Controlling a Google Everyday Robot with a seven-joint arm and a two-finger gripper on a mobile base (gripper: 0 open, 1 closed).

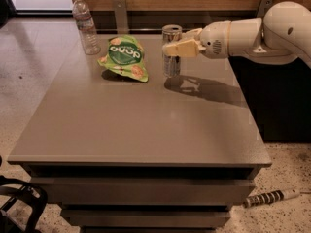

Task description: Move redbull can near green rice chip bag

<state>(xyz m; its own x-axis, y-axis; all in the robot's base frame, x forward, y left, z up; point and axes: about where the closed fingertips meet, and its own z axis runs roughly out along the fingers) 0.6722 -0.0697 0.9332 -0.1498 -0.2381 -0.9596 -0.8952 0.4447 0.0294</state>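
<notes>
Next, I set the redbull can, now upright at the table's back, free from my gripper on the grey table [168, 64], next to the upper end of the green rice chip bag.
The redbull can [171, 66] stands upright at the back of the grey table [146, 125], its base on or just above the surface. The green rice chip bag [124, 56] lies just left of it, a small gap apart. My gripper [171, 41] reaches in from the right at the can's upper half. One cream finger [181, 48] crosses the front of the can and the other shows behind it, so the gripper is shut on the can.
A clear plastic water bottle [86, 25] stands at the back left corner, left of the bag. A wooden wall with metal brackets runs behind the table. A ribbed cable end [272, 198] lies on the floor at right, and a black object [19, 203] is at bottom left.
</notes>
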